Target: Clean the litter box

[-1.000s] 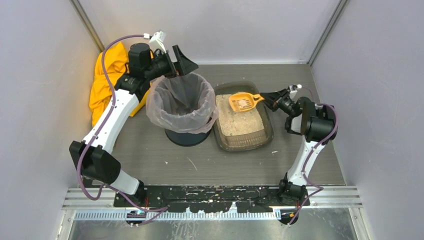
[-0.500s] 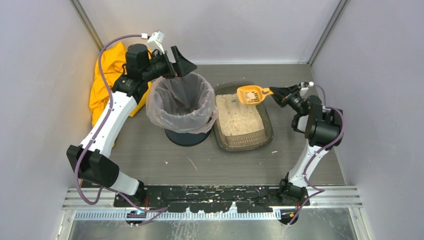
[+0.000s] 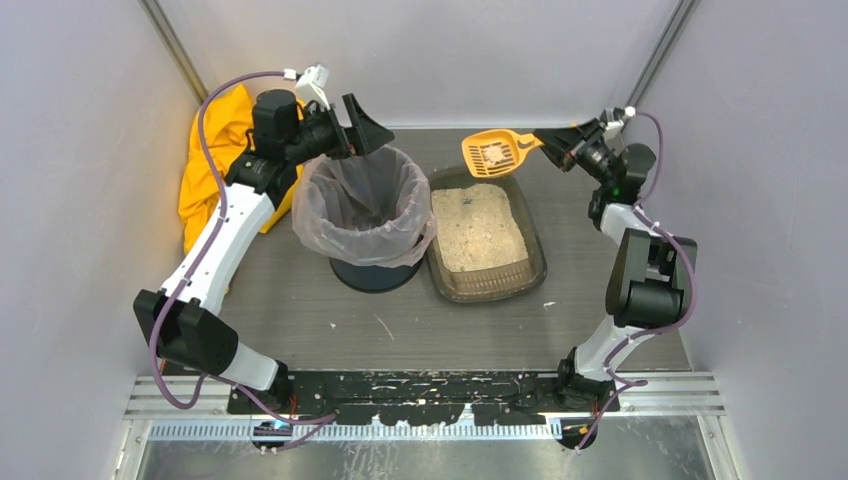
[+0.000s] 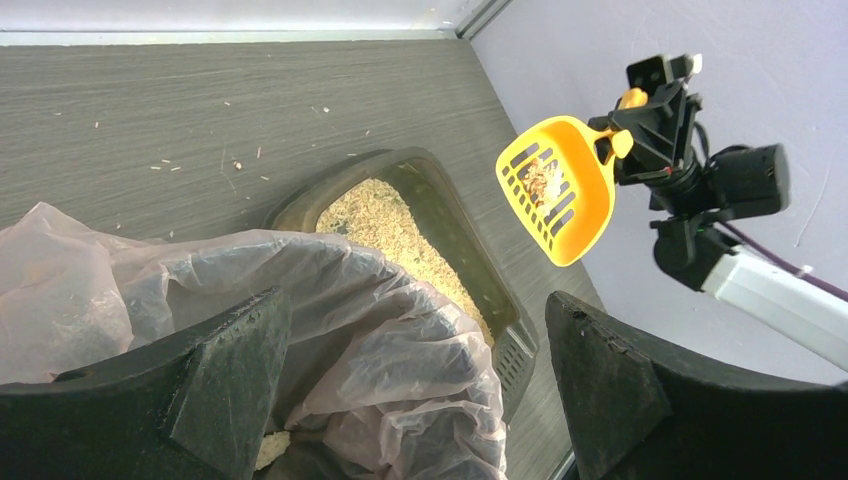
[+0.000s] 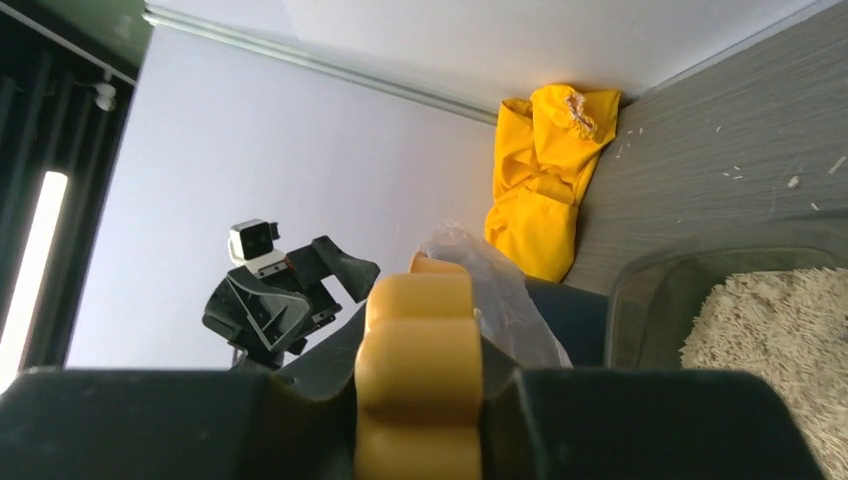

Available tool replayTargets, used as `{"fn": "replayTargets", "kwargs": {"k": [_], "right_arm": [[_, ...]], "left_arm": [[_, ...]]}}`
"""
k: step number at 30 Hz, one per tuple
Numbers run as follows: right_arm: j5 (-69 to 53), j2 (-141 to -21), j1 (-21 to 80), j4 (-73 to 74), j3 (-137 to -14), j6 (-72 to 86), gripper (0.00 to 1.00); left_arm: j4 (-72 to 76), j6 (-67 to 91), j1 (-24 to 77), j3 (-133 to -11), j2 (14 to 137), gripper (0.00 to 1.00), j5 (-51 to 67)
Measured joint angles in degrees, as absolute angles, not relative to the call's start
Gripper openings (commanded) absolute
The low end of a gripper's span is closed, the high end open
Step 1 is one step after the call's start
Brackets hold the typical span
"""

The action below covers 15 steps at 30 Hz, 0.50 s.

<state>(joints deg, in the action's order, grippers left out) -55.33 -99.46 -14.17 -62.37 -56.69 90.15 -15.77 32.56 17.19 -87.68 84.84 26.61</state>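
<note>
The robot's right gripper should release the orange slotted scoop on the beige litter in the middle of the litter box (image 3: 502, 215).
The litter box (image 3: 536, 262), a dark translucent tray of beige litter, sits right of the round bin (image 3: 365, 208) with its clear bag. It shows in the left wrist view (image 4: 436, 185) and the right wrist view (image 5: 650, 290). My right gripper (image 3: 550, 138) is shut on the handle of the orange slotted scoop (image 3: 492, 153), held in the air over the tray's far end with a clump in it. The handle shows at the lower middle of the right wrist view (image 5: 420, 370). My left gripper (image 3: 366, 125) is open and empty above the bin's far rim, its fingers (image 4: 230, 370) over the bag.
A crumpled yellow cloth (image 3: 215, 165) lies at the far left against the wall. Grey walls close in the left, right and back. Stray litter grains (image 3: 548, 304) lie on the table near the tray.
My right arm has lifted the scoop with its clump out of the litter and carried it up toward the back wall. The left arm has barely moved.
</note>
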Motion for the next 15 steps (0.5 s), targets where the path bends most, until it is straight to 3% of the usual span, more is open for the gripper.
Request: {"fn": "replayTargets", "kwargs": {"k": [5,15], "right_arm": [[-54.50,-96.12,-6.79,-43.72,-66.15,79.59,0.01],[-53.80,-97.58,5.56,-30.33,-78.91,73.91,0.01]], "left_arm": [[-15.66,32.56,17.19,-87.29,84.84,0.97,26.59],[-16.58,31.38,17.15,-86.85,84.31,0.97,25.71]]}}
